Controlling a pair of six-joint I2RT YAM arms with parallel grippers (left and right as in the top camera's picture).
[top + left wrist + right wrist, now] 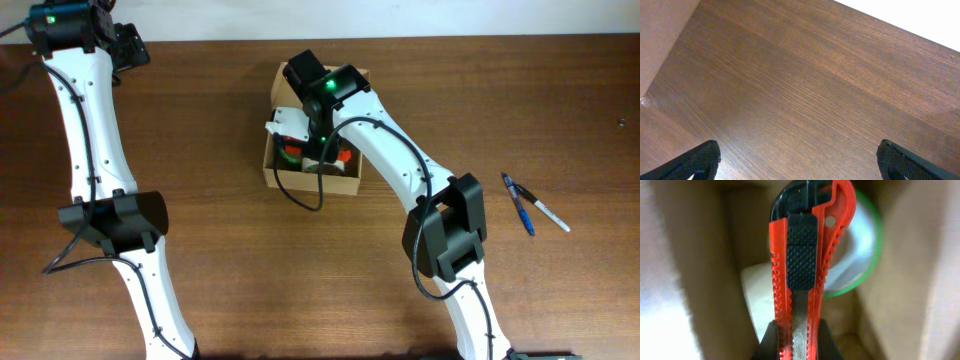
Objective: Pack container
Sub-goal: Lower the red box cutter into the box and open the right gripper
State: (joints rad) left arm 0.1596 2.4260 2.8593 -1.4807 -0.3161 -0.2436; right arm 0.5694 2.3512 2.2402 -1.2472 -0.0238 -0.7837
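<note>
My right gripper needs to let go of the utility knife inside the cardboard box (328, 154) (832, 312), next to the white tape roll.
The container (283, 182) is a tan cardboard box, open, at the table's middle back. My right gripper (318, 150) reaches down into it and is shut on a red and black utility knife (802, 255), held upright inside the container walls (900, 280). Behind the knife lies a tape roll with a green rim (860, 255); green and red bits show in the box in the overhead view (290, 153). My left gripper (800, 160) is open and empty over bare table at the far back left (125, 45).
Two pens (522, 203), one blue and one white, lie on the table right of the box. A cardboard surface (660, 35) fills the upper-left corner of the left wrist view. The table's far edge meets a white wall (920, 20).
</note>
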